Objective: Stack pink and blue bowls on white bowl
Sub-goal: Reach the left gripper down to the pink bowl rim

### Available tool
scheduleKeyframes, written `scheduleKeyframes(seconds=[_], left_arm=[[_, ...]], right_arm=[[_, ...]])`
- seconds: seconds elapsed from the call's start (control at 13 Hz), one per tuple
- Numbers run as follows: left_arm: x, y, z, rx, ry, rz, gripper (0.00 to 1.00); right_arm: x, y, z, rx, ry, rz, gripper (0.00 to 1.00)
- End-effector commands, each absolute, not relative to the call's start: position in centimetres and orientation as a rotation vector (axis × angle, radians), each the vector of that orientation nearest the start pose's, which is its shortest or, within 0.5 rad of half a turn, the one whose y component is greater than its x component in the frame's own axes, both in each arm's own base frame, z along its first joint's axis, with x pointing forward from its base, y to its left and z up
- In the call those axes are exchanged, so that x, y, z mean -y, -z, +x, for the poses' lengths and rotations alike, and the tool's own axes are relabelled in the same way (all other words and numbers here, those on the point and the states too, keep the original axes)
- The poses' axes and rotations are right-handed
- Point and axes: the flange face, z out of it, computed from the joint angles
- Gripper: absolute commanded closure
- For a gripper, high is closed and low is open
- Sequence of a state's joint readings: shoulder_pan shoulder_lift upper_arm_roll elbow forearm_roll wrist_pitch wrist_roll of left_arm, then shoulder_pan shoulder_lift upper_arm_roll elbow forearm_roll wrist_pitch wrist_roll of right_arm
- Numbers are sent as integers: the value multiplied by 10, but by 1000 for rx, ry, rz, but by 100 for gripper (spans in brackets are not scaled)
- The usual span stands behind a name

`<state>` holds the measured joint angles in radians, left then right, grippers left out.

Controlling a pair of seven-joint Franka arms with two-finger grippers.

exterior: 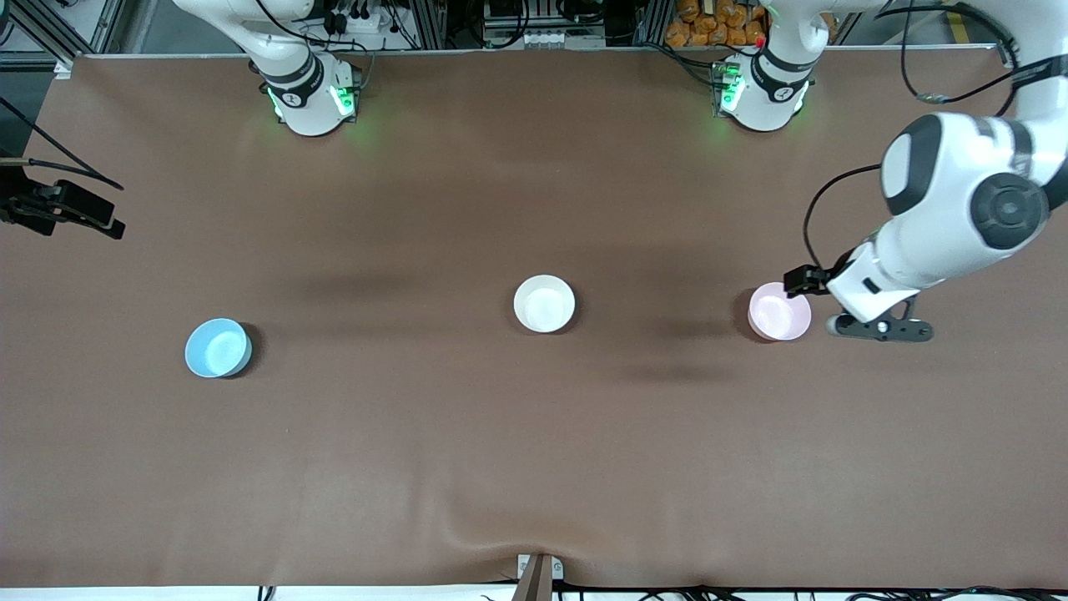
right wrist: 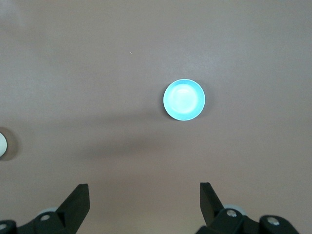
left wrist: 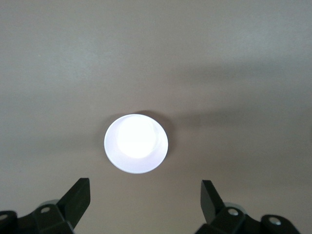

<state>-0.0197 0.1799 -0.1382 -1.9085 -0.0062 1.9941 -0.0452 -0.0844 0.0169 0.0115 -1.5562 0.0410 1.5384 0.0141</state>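
Next, I close my left gripper on the pink bowl's rim (exterior: 808, 310) (left wrist: 111, 161), on the side toward the end of the left arm, to carry the pink bowl to the white bowl.
The white bowl (exterior: 544, 304) stands mid-table. The pale pink bowl (exterior: 779, 311) stands toward the left arm's end, and the light blue bowl (exterior: 218, 347) toward the right arm's end. My left gripper (exterior: 880, 328) hangs over the table just beside the pink bowl, on its side toward the left arm's end. In the left wrist view it (left wrist: 145, 195) is open and empty, with the pink bowl (left wrist: 136, 143) washed out pale. My right gripper (right wrist: 144, 195) is open and empty, high over the table, looking down on the blue bowl (right wrist: 184, 99). The white bowl's edge (right wrist: 1, 145) also shows there.
A brown mat (exterior: 534, 459) covers the table. My right gripper, with its cables (exterior: 62, 209), juts in at the table's edge at the right arm's end. A small bracket (exterior: 538, 572) sits at the edge nearest the front camera.
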Motion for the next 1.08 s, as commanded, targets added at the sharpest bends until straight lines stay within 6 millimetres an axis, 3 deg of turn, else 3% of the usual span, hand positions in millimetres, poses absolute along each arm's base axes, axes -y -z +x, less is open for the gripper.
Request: scheduleKeyframes(seconds=[0.0,0.23,0.46,0.54,0.62,0.85,1.0], left_arm=[[79,-350,559,-265,-63,-3155,0],[67,-302,559,-308,-47,-3131,1],[41,-274,563,-378,-31,-3126,7],[16,-263,562,-384,-29,-3129,7],[9,-260,561,-401,-27,-3128,8],[6,-242,555,-422,-25,-3130,18],[8,-223,549,-425,27,-3133,28]], right_arm=[[35,-613,561,-142,-65,-3095,0],[29,-605,565,-128,-84,-3093,0],[30,-612,566,-132,-56,-3088,0],[30,-615,567,-130,-37,-3094,0],[31,-616,570,-129,-4,-3103,0],[31,-595,583,-131,-18,-3098,0],[22,-595,583,-125,-25,-3084,0]])
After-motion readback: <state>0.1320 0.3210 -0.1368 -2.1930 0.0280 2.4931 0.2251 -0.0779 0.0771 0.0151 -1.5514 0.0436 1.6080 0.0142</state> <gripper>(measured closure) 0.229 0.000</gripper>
